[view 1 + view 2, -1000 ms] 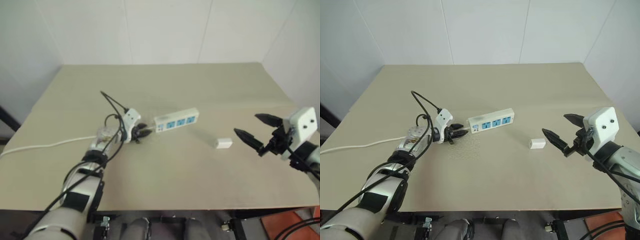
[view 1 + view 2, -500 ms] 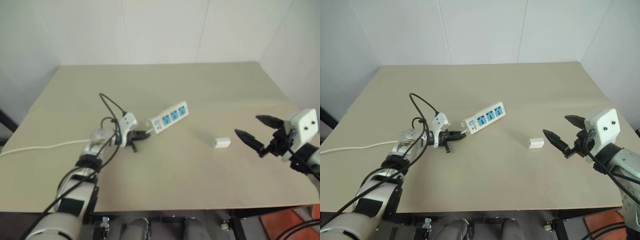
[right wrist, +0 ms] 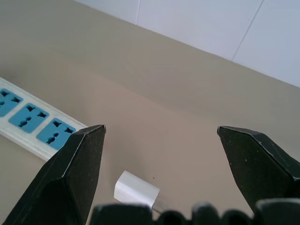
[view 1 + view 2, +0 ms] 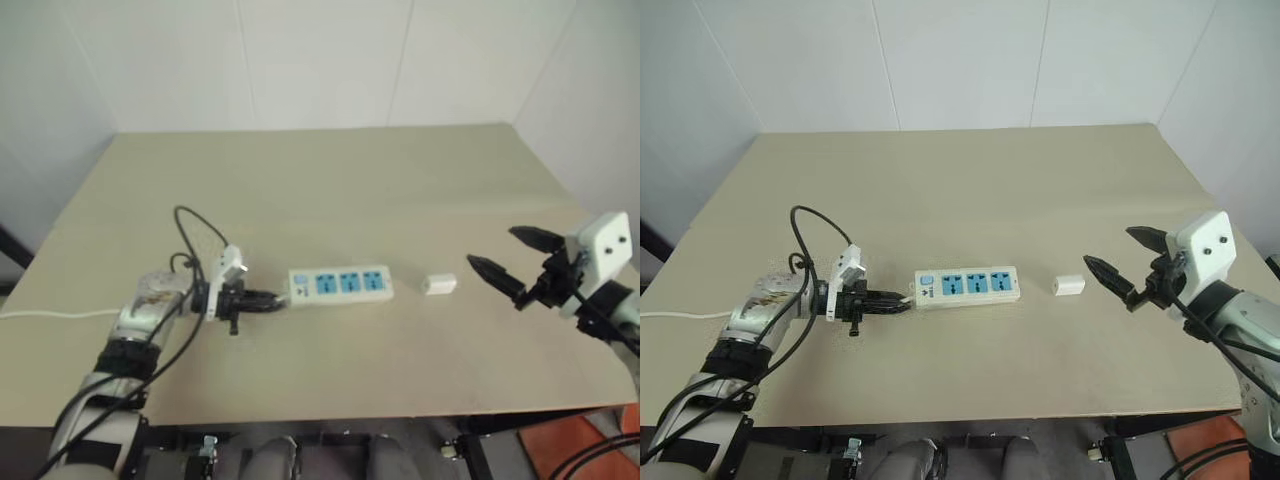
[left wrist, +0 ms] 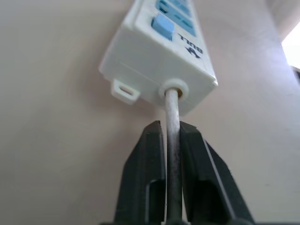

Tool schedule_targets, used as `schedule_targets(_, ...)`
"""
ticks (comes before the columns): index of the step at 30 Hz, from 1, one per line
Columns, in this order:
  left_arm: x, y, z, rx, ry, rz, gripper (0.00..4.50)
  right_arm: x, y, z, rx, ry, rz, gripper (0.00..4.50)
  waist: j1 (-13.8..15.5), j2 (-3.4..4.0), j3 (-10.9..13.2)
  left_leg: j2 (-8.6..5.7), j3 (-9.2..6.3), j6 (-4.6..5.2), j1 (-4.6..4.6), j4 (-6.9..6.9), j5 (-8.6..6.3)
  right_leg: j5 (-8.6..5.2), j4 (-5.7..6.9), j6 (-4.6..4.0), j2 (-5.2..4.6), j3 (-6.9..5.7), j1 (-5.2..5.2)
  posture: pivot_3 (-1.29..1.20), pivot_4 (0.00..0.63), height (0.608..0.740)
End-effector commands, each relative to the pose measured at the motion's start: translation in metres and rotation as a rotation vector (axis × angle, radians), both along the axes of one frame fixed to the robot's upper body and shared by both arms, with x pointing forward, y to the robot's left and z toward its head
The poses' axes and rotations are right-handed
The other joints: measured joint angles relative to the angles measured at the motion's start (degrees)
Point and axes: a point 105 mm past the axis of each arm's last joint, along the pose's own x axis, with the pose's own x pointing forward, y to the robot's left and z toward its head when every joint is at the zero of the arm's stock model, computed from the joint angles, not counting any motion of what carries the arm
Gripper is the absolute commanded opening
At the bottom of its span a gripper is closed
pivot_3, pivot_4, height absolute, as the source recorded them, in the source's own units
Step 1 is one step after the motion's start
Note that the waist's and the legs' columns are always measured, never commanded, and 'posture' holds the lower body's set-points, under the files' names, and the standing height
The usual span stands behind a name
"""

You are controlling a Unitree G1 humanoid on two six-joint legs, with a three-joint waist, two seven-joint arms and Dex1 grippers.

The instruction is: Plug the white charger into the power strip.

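Observation:
The thin white cord is all my left gripper holds, so it should open and take the power strip's switch end (image 4: 927, 286) by both sides before I plug in the charger.
The power strip (image 4: 340, 284), a white bar with three blue sockets, lies flat on the tan table, roughly parallel to the front edge. My left gripper (image 4: 262, 298) is at its switch end, and its fingers (image 5: 150, 154) are shut on the thin white cord (image 5: 172, 140) just where it leaves the strip (image 5: 159, 61). The white charger (image 4: 439, 284) lies on the table just past the strip's other end, apart from it. My right gripper (image 4: 491, 247) hovers open to the right of the charger (image 3: 136, 189), pointing at it, with nothing between its fingers.
The strip's white cord (image 4: 50, 315) trails off the table's left edge. The table (image 4: 330, 180) is bare tan board, bounded by white walls behind and on the right. The front edge runs close below both arms.
My left gripper pulled back toward the left with the cord, dragging the power strip nearer and swinging it parallel to the front edge. The charger and right gripper stayed put.

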Motion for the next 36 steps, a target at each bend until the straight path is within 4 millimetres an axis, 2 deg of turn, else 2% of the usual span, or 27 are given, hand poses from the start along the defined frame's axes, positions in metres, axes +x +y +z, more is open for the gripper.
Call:
schedule_targets(1, 0.006, 0.003, 0.007, 0.014, -0.032, 0.009, 1.91, -0.001, 0.0, 0.011, -0.023, -0.042, 0.011, 4.5, 0.0, 0.0, 0.0, 0.0, 0.0, 0.0, 0.0, 0.0, 0.0, 0.0, -0.01, 0.0, 0.0, 0.0, 0.01, 0.0, 0.15, 0.74)
schedule_targets(5, 0.003, 0.012, 0.029, -0.015, -0.082, -0.04, 3.1, -0.003, -0.001, 0.011, -0.022, -0.042, 0.007, 4.5, 0.0, 0.0, 0.0, 0.01, 0.0, 0.0, -0.01, 0.0, 0.0, 0.0, 0.0, 0.0, 0.0, 0.0, -0.02, 0.0, 0.15, 0.74)
schedule_targets(8, -0.005, 0.016, 0.053, -0.055, -0.135, -0.126, 4.06, -0.004, 0.0, 0.01, -0.019, -0.036, 0.007, 4.5, -0.1, 0.0, 0.0, 0.01, 0.0, 0.0, -0.03, 0.0, 0.0, 0.0, -0.01, 0.0, 0.0, 0.01, -0.04, 0.0, 0.15, 0.74)
schedule_targets(10, -0.01, 0.016, 0.066, -0.074, -0.17, -0.181, 4.46, -0.004, 0.0, 0.01, -0.019, -0.035, 0.006, 4.5, -0.2, 0.0, 0.0, 0.01, 0.01, 0.0, -0.06, 0.0, 0.0, 0.0, -0.02, 0.0, 0.0, 0.01, -0.07, 0.0, 0.15, 0.74)
schedule_targets(15, -0.004, 0.001, 0.074, -0.138, -0.257, -0.172, 4.46, -0.002, 0.001, 0.011, -0.015, -0.038, 0.01, 4.5, 0.2, 0.01, 0.0, 0.02, 0.01, 0.0, -0.03, 0.0, 0.0, 0.01, -0.02, -0.01, -0.01, 0.01, -0.02, 0.0, 0.15, 0.74)
schedule_targets(20, 0.003, -0.032, 0.057, -0.185, -0.333, -0.157, 4.46, -0.001, 0.004, 0.011, -0.006, -0.044, 0.013, 4.5, 0.5, -0.01, 0.0, 0.02, 0.0, 0.0, -0.05, 0.0, 0.0, 0.01, -0.04, -0.02, -0.01, 0.0, -0.01, 0.0, 0.15, 0.74)
schedule_targets(24, 0.008, -0.051, 0.037, -0.14, -0.41, -0.152, 4.46, -0.001, 0.008, 0.011, 0.005, -0.047, 0.021, 4.5, 0.5, -0.01, 0.0, 0.02, 0.04, 0.0, -0.07, 0.0, 0.0, 0.02, -0.05, -0.04, -0.01, 0.02, -0.04, 0.0, 0.15, 0.74)
schedule_targets(30, 0.014, -0.053, 0.016, -0.083, -0.398, -0.162, 4.46, -0.002, 0.009, 0.012, 0.005, -0.047, 0.022, 4.5, 0.5, -0.02, 0.0, 0.03, 0.07, 0.0, -0.02, 0.0, 0.0, 0.04, -0.04, -0.07, 0.0, 0.02, -0.02, 0.0, 0.15, 0.74)
schedule_targets(36, 0.022, -0.047, 0.008, -0.079, -0.39, -0.108, 4.46, -0.004, 0.011, 0.01, 0.014, -0.046, 0.024, 4.5, 0.5, -0.02, 0.0, 0.02, 0.07, 0.01, -0.04, 0.0, -0.01, 0.04, -0.04, -0.06, -0.01, 0.01, -0.03, 0.0, 0.15, 0.74)
